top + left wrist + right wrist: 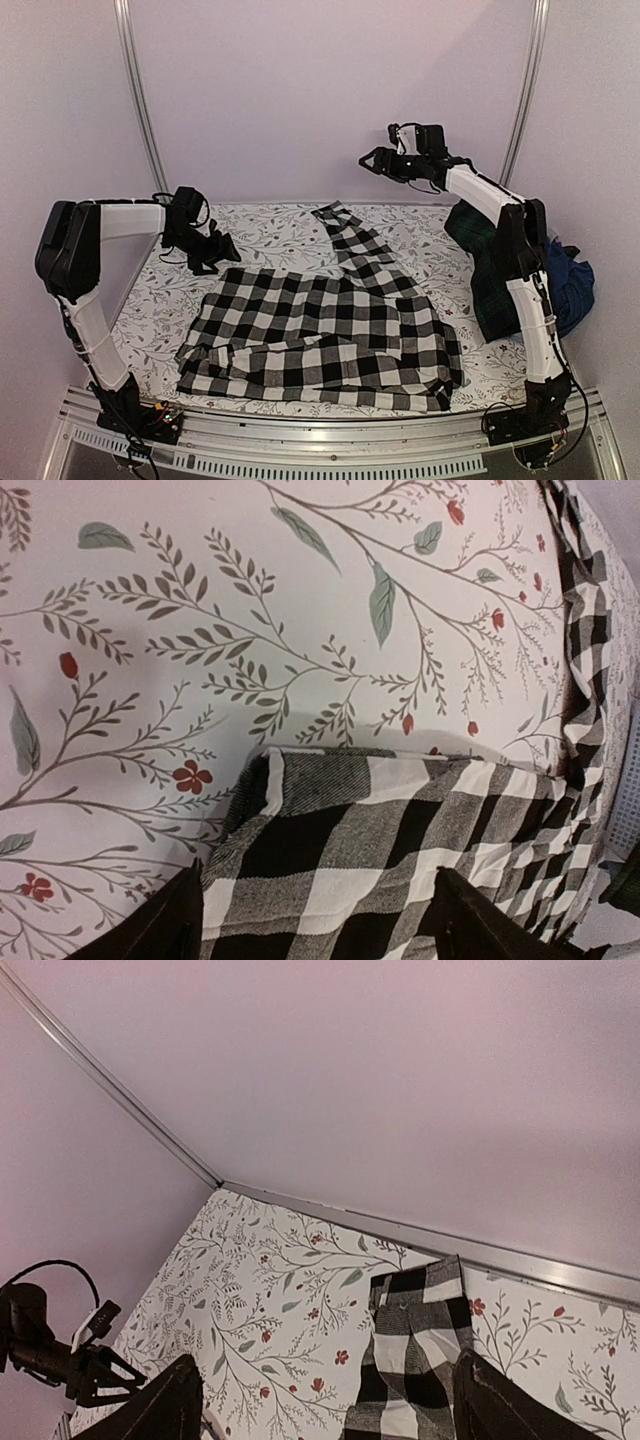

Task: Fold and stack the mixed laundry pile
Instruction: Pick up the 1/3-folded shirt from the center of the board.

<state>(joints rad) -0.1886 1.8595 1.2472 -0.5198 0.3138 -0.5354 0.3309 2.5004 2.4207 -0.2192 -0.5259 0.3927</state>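
Note:
The shirt's back edge is slanted at the sleeve, so next my left gripper pinches the shirt's back corner [275, 770] while my right gripper pulls the sleeve side outward.
The black-and-white checked shirt [320, 330] lies spread flat on the middle of the table, with one sleeve [350, 240] reaching toward the back. My left gripper [222, 250] is open and low at the shirt's back-left corner. In the left wrist view that corner [400, 840] lies between my open fingers [160, 930], which are not closed on it. My right gripper [372, 160] is open, empty and raised high over the back of the table. In the right wrist view the sleeve cuff [415, 1350] lies far below it. The dark green-navy plaid garment [490, 270] and a blue piece [572, 280] lie heaped at the right.
The floral-printed covering [270, 235] spans the table up to the back wall rail [420, 1230]. The right arm stands over the heap at the table's right edge. A metal frame runs along the near edge [330, 440].

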